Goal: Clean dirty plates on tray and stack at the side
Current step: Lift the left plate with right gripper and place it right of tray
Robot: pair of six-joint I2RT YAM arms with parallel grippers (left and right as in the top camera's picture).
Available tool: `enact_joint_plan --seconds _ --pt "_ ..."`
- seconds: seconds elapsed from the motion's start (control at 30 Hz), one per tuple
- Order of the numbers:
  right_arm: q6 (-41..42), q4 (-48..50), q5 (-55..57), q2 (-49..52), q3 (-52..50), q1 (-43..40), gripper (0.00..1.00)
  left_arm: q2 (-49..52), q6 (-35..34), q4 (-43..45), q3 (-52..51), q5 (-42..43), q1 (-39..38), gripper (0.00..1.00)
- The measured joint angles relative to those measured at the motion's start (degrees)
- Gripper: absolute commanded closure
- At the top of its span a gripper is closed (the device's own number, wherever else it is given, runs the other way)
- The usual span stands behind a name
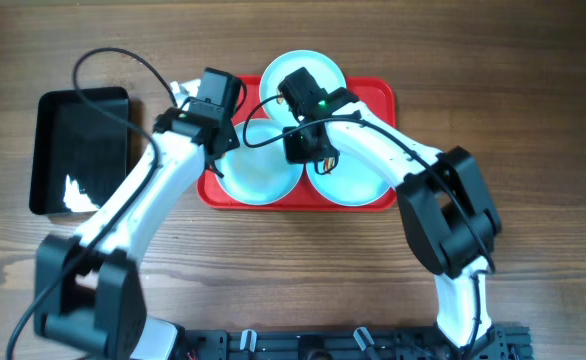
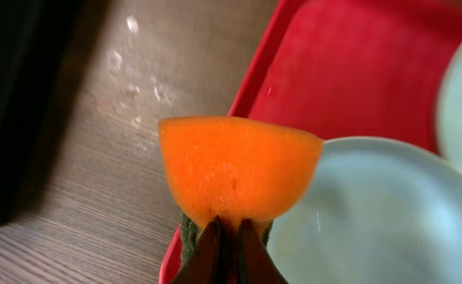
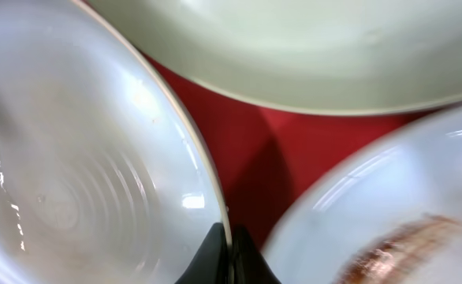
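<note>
The robot's right gripper needs to release its pale plate on the bare wood (image 1: pixel 472 123) next to the red tray, across from the black bin.
Three pale plates lie on the red tray (image 1: pixel 378 92): a far plate (image 1: pixel 308 62), a near left plate (image 1: pixel 258 178) and a near right plate (image 1: pixel 358 185). My left gripper (image 2: pixel 231 237) is shut on an orange sponge (image 2: pixel 239 177) with a green underside. It hovers at the tray's left rim, beside the near left plate (image 2: pixel 381 221). My right gripper (image 3: pixel 229 237) is shut on the rim of that same plate (image 3: pixel 73 158). The near right plate (image 3: pixel 404 213) carries a brown smear. The far plate (image 3: pixel 310 47) shows at the top of the right wrist view.
A black glossy bin (image 1: pixel 83 150) stands on the wooden table left of the tray. The right arm crosses over the tray's middle. Bare wood lies to the right of the tray and in front of it.
</note>
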Motion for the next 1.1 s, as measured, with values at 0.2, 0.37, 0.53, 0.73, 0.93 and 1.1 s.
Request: enact_joint_plan --seconds 0.2,0.37,0.53,0.73,0.93,1.1 --pt "-0.7 -0.9 8.0 -6.2 0.0 0.0 0.96 -3.4 -0.6 -0.1 0.4 3.0 0.0 0.96" --pt "-2.4 -2.9 15.5 -11.8 0.0 0.0 0.96 -3.3 -0.9 -0.8 0.4 8.5 0.0 0.96" --pt "-4.4 -4.6 23.6 -15.0 0.1 0.0 0.96 -3.3 -1.0 -1.1 0.1 11.4 0.0 0.96" --pt "-6.6 -4.8 32.6 -15.1 0.1 0.7 0.96 -3.3 -1.0 -1.1 -2.1 12.3 0.0 0.96" --pt "-9.4 -4.8 44.0 -15.1 0.1 6.5 0.95 -3.3 -1.0 0.1 -3.8 12.5 0.0 0.96" --pt "-11.6 -4.8 54.4 -15.1 0.1 13.7 0.96 -3.2 -1.0 0.3 -4.0 12.5 0.0 0.96"
